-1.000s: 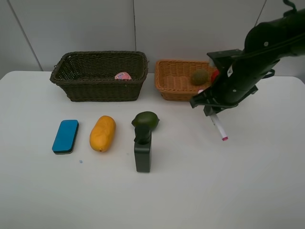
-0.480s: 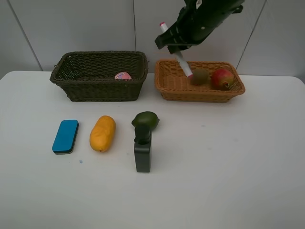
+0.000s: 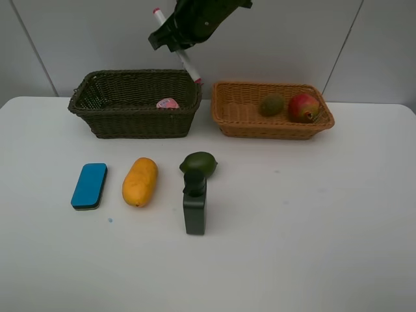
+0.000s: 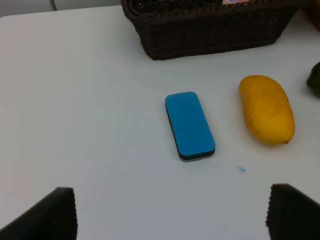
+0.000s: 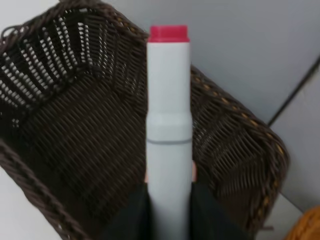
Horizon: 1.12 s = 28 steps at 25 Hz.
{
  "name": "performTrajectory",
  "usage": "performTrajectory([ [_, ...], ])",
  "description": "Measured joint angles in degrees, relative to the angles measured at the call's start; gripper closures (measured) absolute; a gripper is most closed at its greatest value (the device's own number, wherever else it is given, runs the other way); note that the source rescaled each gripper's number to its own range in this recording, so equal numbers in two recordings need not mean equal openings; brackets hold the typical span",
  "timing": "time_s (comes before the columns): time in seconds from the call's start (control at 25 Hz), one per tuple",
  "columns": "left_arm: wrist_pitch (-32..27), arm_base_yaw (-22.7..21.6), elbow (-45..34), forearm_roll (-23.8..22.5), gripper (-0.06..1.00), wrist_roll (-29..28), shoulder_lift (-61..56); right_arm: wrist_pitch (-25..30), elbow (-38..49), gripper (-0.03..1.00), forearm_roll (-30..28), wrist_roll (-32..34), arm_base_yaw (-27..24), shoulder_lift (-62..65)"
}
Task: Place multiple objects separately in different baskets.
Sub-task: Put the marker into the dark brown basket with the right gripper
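Next, I let go of the white-pink marker with my right gripper on the dark basket's bottom, just beside the pink bottle (image 3: 142, 108) (image 5: 126, 157).
My right gripper (image 3: 177, 44) is shut on the white-pink marker (image 3: 189, 65) and holds it tilted above the right end of the dark basket (image 3: 97, 120). The right wrist view shows the marker (image 5: 168, 120) between the fingers (image 5: 136, 212), over the dark basket (image 5: 75, 150). A pink bottle (image 3: 168, 103) lies in that basket. The orange basket (image 3: 273, 130) holds a kiwi (image 3: 272, 104) and a pomegranate (image 3: 303, 107). On the table lie the blue eraser (image 3: 90, 185), mango (image 3: 140, 181), avocado (image 3: 198, 162) and dark green bottle (image 3: 194, 208). My left gripper (image 4: 172, 220) stands open short of the eraser (image 4: 190, 125), out of the fixed camera's view.
Both baskets stand side by side along the back of the white table (image 3: 312, 221), close to the grey wall. The loose items sit in a row left of centre. In the left wrist view the mango (image 4: 266, 115) lies to the eraser's right.
My right arm has carried the marker from the table's right side up over the orange basket and leftward to above the dark basket. Everything else has stayed put.
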<state>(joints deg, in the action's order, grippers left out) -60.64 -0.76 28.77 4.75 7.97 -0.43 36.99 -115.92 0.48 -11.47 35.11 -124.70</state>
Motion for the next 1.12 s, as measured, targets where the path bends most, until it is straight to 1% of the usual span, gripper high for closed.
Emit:
performTrajectory([
  [0.2, 0.0, 0.0, 0.0, 0.0, -0.06, 0.0, 0.0, -2.24, -8.44, 0.97, 4.67, -3.74, 0.37, -7.6],
  [0.32, 0.0, 0.0, 0.0, 0.0, -0.06, 0.0, 0.0, -4.34, -10.33, 0.97, 5.62, -5.42, 0.5, -10.89],
  [0.56, 0.0, 0.0, 0.0, 0.0, -0.06, 0.0, 0.0, -8.56, -10.5, 0.97, 5.79, -6.19, 0.5, -15.39],
  [1.0, 0.0, 0.0, 0.0, 0.0, -0.06, 0.0, 0.0, -9.18, -10.5, 0.97, 5.61, -6.23, 0.5, -18.55],
  [1.12, 0.0, 0.0, 0.0, 0.0, -0.06, 0.0, 0.0, -10.27, -10.5, 0.97, 5.74, -6.23, 0.5, -18.61],
])
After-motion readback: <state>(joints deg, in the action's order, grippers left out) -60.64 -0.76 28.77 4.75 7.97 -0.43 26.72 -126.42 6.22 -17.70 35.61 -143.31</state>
